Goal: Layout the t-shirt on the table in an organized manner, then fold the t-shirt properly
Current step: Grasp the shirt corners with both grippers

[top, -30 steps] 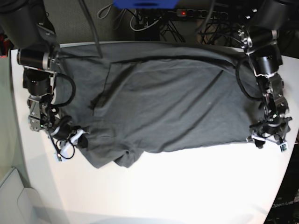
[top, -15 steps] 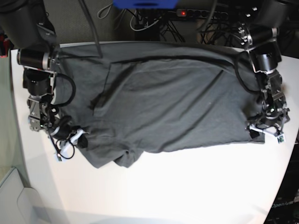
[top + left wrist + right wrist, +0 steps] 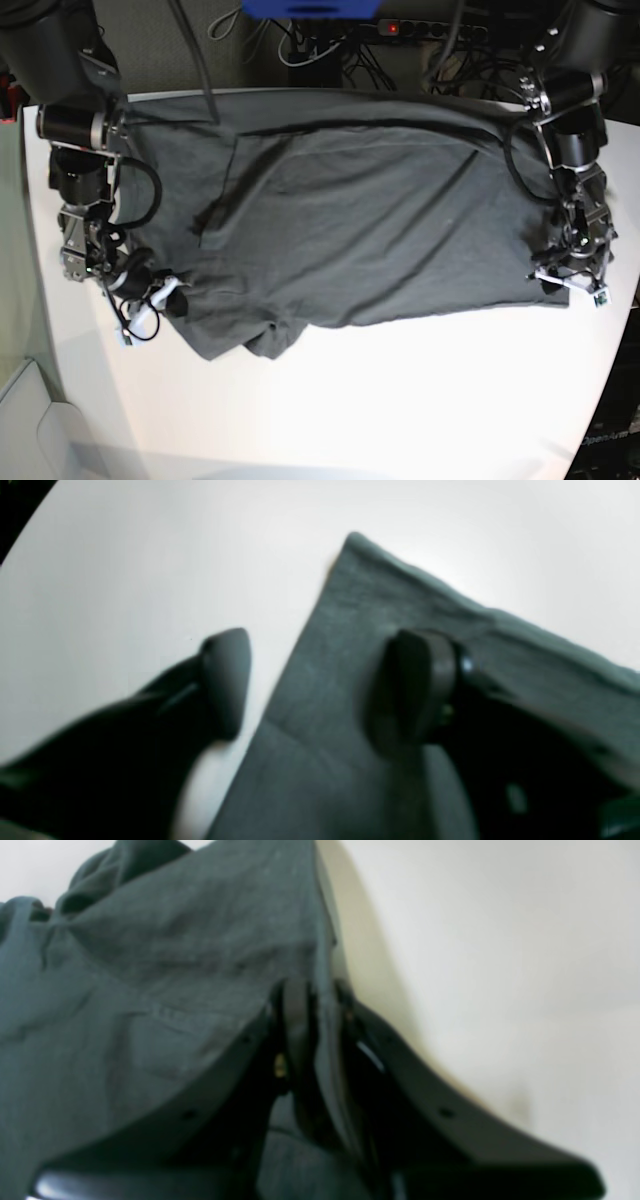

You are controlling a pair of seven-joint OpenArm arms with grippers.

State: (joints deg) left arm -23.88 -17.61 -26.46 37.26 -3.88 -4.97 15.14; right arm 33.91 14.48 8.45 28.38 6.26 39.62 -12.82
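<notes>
Next, my left gripper moves inward and pinches up a fold [image 3: 336, 675] near the t-shirt's corner, because one of its fingers is off the t-shirt's flat edge.
The dark grey t-shirt [image 3: 340, 220] lies spread across the far half of the white table [image 3: 400, 400], with long creases and a bunched lump at its near left. My left gripper [image 3: 572, 285] is at the shirt's near right corner. In the left wrist view it [image 3: 325, 635] is open, one finger [image 3: 415, 690] over the t-shirt [image 3: 525, 655] and the other [image 3: 225, 680] over bare table [image 3: 125, 555], astride the cloth's edge. My right gripper [image 3: 160, 300] is at the shirt's left edge. In the right wrist view it [image 3: 320, 1040] is shut on a fold of the t-shirt [image 3: 175, 940].
A power strip and tangled cables [image 3: 420, 30] lie behind the table's far edge, beside a blue object [image 3: 310, 8]. A pale grey container [image 3: 30, 420] sits off the near left corner. The table's right edge curves inward close to my left gripper.
My left gripper has moved inward from the bare table onto the shirt's near right corner, and its jaws have narrowed somewhat. The right arm and the shirt have not moved.
</notes>
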